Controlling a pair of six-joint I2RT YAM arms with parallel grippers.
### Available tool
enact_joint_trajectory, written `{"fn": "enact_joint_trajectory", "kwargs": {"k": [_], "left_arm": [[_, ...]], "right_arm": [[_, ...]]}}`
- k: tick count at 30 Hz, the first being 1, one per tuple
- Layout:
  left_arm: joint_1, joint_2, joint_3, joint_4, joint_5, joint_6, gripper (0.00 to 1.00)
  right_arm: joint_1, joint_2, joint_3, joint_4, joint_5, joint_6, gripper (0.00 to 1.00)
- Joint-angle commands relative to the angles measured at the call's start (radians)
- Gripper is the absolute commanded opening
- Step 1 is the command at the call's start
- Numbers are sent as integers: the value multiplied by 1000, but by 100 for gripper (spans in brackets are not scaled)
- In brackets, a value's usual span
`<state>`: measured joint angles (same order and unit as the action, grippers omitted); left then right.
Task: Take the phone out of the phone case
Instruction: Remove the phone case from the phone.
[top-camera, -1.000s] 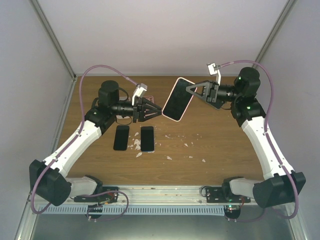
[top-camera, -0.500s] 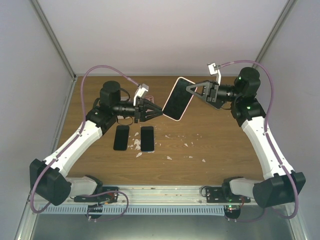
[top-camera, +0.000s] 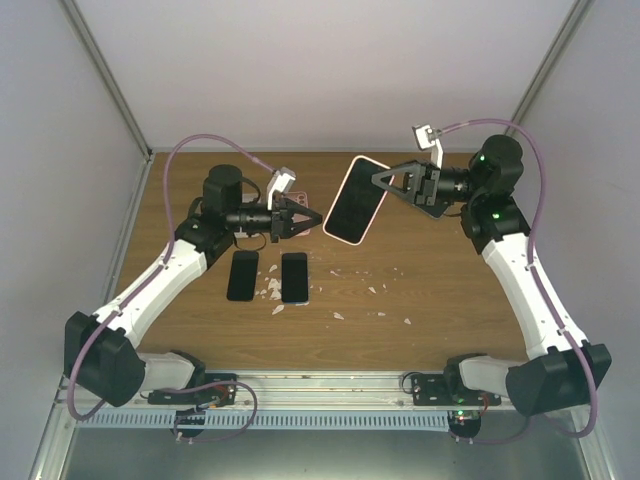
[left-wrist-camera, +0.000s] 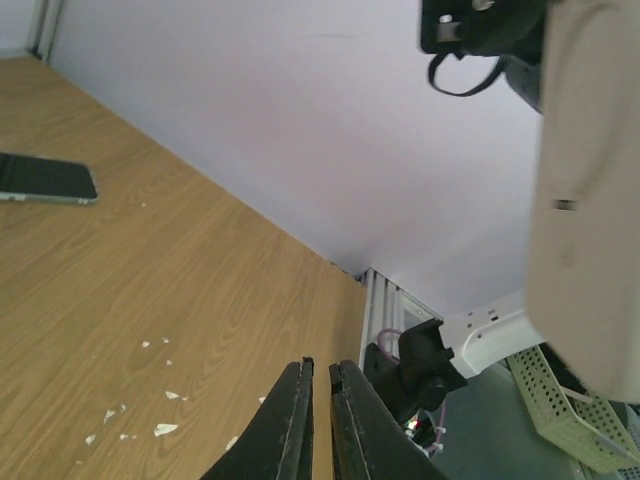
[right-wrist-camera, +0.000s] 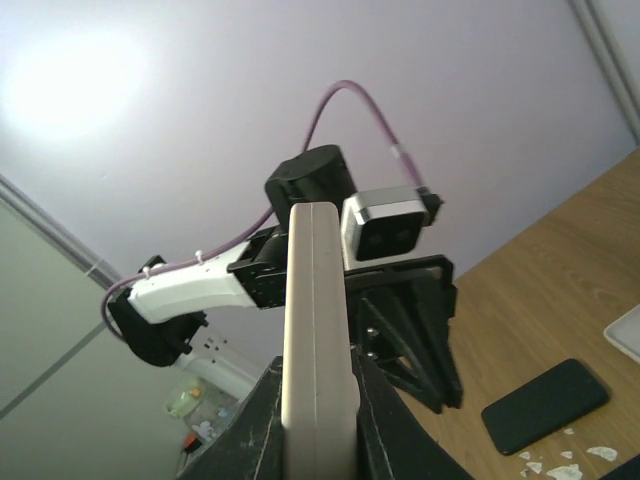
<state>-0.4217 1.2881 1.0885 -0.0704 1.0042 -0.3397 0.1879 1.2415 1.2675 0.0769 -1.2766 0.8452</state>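
Note:
The robot's left gripper is empty and shut beside the case's lower corner, so it should open and pinch the case's edge (top-camera: 328, 223) there to peel the case off.
My right gripper (top-camera: 380, 186) is shut on the phone in its pale pink case (top-camera: 356, 199) and holds it tilted in the air above the back of the table, dark screen facing up. In the right wrist view the case (right-wrist-camera: 318, 300) is edge-on between my fingers (right-wrist-camera: 262, 420). My left gripper (top-camera: 319, 219) is shut and empty, its tips just left of the case's lower corner, not touching it. In the left wrist view its fingers (left-wrist-camera: 290, 420) are nearly together and the case's back (left-wrist-camera: 590, 200) fills the right side.
Two bare black phones (top-camera: 242, 275) (top-camera: 294, 277) lie side by side on the wooden table (top-camera: 440, 290) under the left arm. Small white scraps (top-camera: 272, 290) are scattered around them and toward the middle. A pinkish flat thing (top-camera: 300, 196) lies behind the left gripper.
My left gripper has closed from open to shut and drawn slightly down and left, away from the case's lower corner. The right gripper holds the cased phone almost still.

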Motion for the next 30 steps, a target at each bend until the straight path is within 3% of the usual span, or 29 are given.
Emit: {"fn": "enact_joint_trajectory", "kwargs": {"k": [1,11,15,21,30], "left_arm": [[6,12,-11,37,-24,-16,7],[6,-58,-57,221,155,-115,27],[3,-69,-45,283,153,-166,27],[-33,-30,26,177,84,-72,28],[-52,27,62,161,33,-91,30]], "right_arm": [[18,-25,17,76,-52,38,0],[-25,-10,62,-83,70,-97,0],[-27,-13,60,-114,106,-128,0],[-27,-19,51,-118,108,-131,0],[-25,-25,49,-111,93,-122,0]]}}
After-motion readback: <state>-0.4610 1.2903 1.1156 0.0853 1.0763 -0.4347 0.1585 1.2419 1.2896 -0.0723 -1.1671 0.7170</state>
